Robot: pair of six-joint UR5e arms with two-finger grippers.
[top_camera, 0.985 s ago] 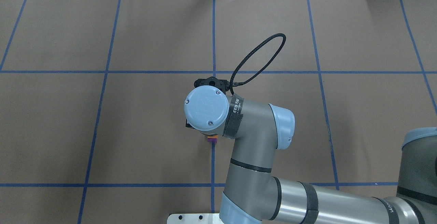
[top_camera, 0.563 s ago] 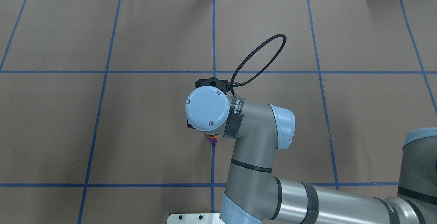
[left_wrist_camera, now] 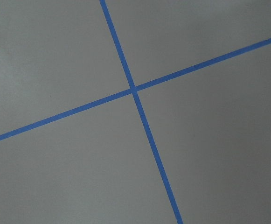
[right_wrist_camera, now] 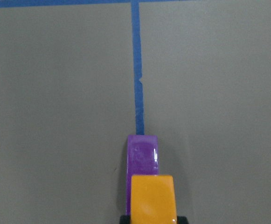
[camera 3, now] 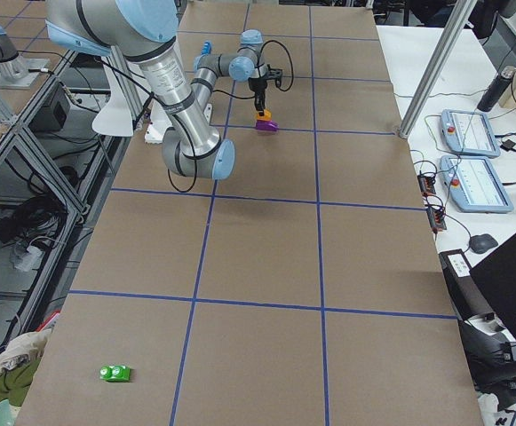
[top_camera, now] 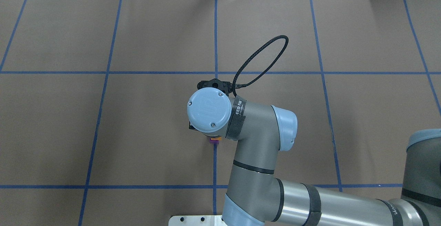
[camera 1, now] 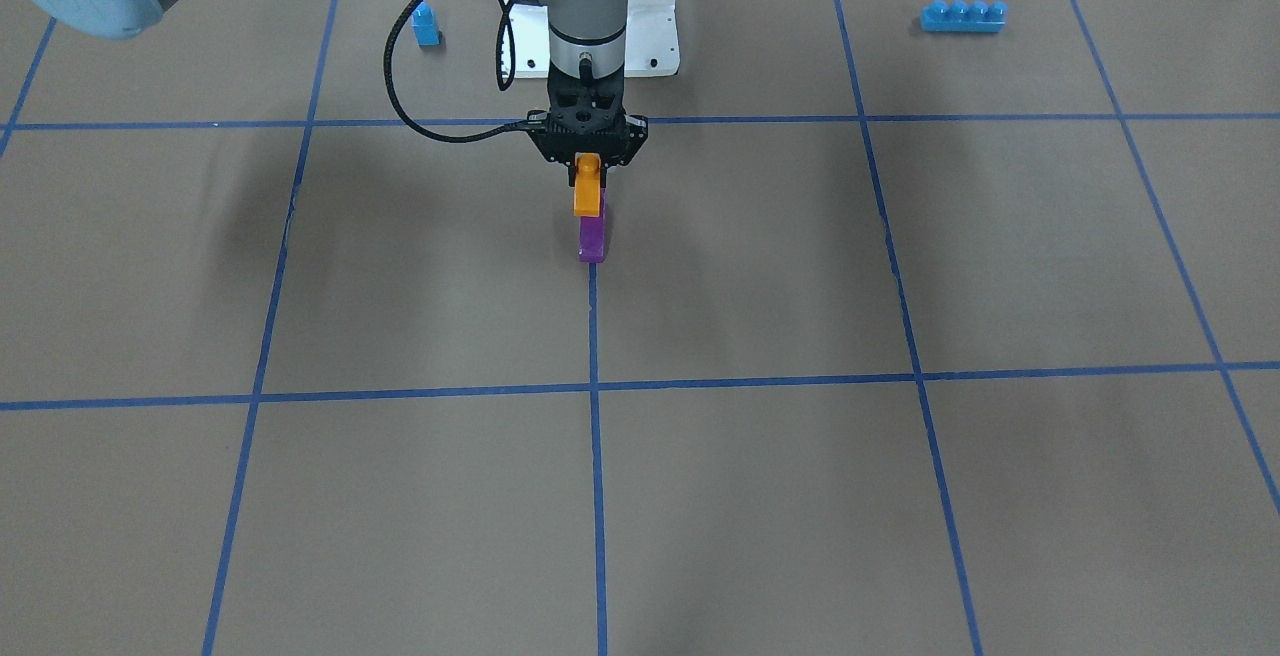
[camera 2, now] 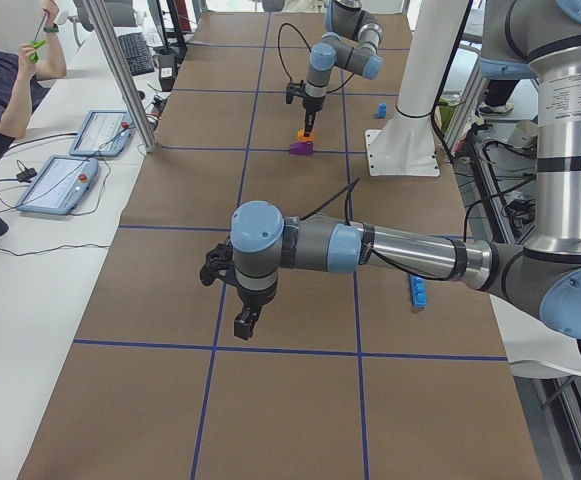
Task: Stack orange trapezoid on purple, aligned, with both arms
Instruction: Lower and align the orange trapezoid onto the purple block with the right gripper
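Note:
Next, I let go of the orange trapezoid with my right gripper on top of the purple brick [camera 1: 589, 193] [right_wrist_camera: 147, 200] at the blue tape line.
My right gripper [camera 1: 588, 158] points straight down and is shut on the orange trapezoid [camera 1: 588, 188]. It holds it directly over the purple brick [camera 1: 592, 239], which stands on the table on a blue tape line. The gap between them is very small; I cannot tell whether they touch. The right wrist view shows the orange brick [right_wrist_camera: 152, 198] in front of the purple one [right_wrist_camera: 142, 154], lined up with it. From overhead, only slivers of orange [top_camera: 216, 138] and purple [top_camera: 214, 142] show under the wrist. My left gripper [camera 2: 242, 325] hangs over bare table far off; I cannot tell whether it is open.
A blue single-stud brick [camera 1: 426, 24] and a long blue four-stud brick [camera 1: 963, 16] lie near the white base pedestal [camera 1: 655, 36]. A green brick [camera 3: 115, 374] lies at the table's far end. An operator [camera 2: 10, 85] sits beside the table with tablets.
My right wrist has shifted very slightly and its cable loop sits a touch lower. The orange brick stays in the gripper over the purple one.

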